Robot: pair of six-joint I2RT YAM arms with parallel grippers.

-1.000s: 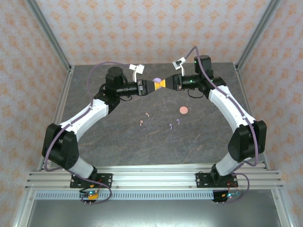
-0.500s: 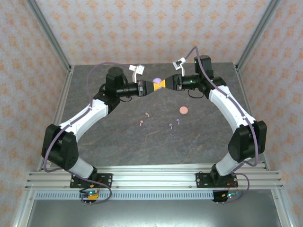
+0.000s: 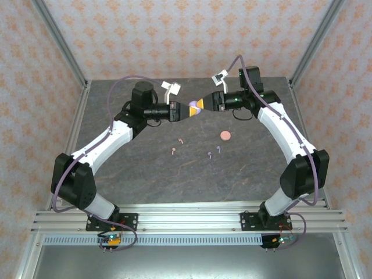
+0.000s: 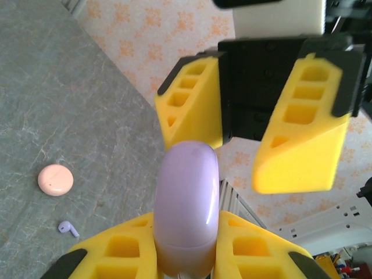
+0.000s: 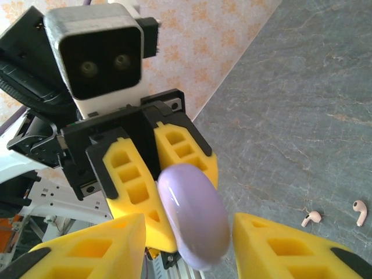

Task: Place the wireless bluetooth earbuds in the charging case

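The charging case is pinched across its lid seam by my left gripper, so my right gripper will hold the case steady while my left gripper takes its base [image 4: 185,263].
High over the back of the table, the lilac charging case [image 3: 196,105] is held edge-on, and my left gripper [image 3: 193,108] is shut on it. In the left wrist view the case [image 4: 186,203] is pinched between the yellow fingers [image 4: 119,253]. Facing it, my right gripper [image 3: 203,104] is open. Its fingers [image 5: 87,250] stand clear on both sides of the case [image 5: 195,215]. On the table lie two pale pink earbuds [image 3: 181,140] [image 3: 174,150] and two lilac earbuds [image 3: 210,154] [image 3: 218,149].
A closed round pink case [image 3: 225,135] lies on the grey table [image 3: 145,174], right of the earbuds. Patterned walls and metal frame posts [image 3: 64,52] ring the table. Both arms arch inward and meet at the back middle.
My left gripper has shut on the lilac case. My right gripper has spread its jaws off it, so the case has passed from right to left.
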